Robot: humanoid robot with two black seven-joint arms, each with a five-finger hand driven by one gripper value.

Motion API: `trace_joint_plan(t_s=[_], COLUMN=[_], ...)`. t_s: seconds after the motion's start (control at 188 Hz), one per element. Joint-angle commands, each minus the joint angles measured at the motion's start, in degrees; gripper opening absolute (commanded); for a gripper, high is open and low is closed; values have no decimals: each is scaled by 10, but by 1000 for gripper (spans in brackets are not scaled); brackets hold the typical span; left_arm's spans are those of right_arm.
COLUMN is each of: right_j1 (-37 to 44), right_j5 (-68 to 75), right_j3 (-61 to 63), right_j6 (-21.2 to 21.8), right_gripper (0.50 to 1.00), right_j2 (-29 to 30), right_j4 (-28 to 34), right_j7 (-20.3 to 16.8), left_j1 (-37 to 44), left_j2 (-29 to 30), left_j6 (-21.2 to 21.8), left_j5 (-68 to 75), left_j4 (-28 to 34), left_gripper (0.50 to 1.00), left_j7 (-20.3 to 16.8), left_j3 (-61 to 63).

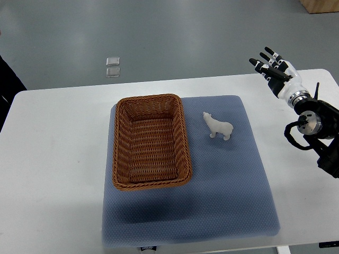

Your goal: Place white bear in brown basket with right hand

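Note:
The robot's right gripper will next move to the rear half of the white bear's body (225, 128) and close there, leaving the white bear's head free.
A small white bear figure (217, 126) stands on the blue-grey mat (233, 180), just right of the brown wicker basket (150, 142). The basket holds nothing. My right hand (271, 67) is raised at the table's far right edge, well right of and beyond the bear, with its fingers spread and holding nothing. Its arm (312, 121) comes in from the right edge. My left arm does not show.
The mat lies on a white table (53, 159). Two small clear squares (112, 67) lie on the grey floor beyond the table. A dark shape (8, 84) shows at the left edge. A wooden box corner (320, 5) sits top right.

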Motion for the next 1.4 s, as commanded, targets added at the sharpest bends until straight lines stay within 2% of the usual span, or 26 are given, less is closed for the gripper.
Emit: trace_joint_plan(t_s=[0.0,1.396], right_j1=[0,2], right_j5=[0,0], right_j3=[0,0], right_j6=[0,17], right_gripper=[926,926], right_j2=[-1,-19], right_j4=[0,2], right_j7=[0,1], left_j1=[0,0], left_j2=[0,0], left_j6=[-1,-3], left_j5=[0,0], left_j4=[-2,4], left_gripper=[1000,1000], left_j7=[0,0], left_j3=[0,-1])
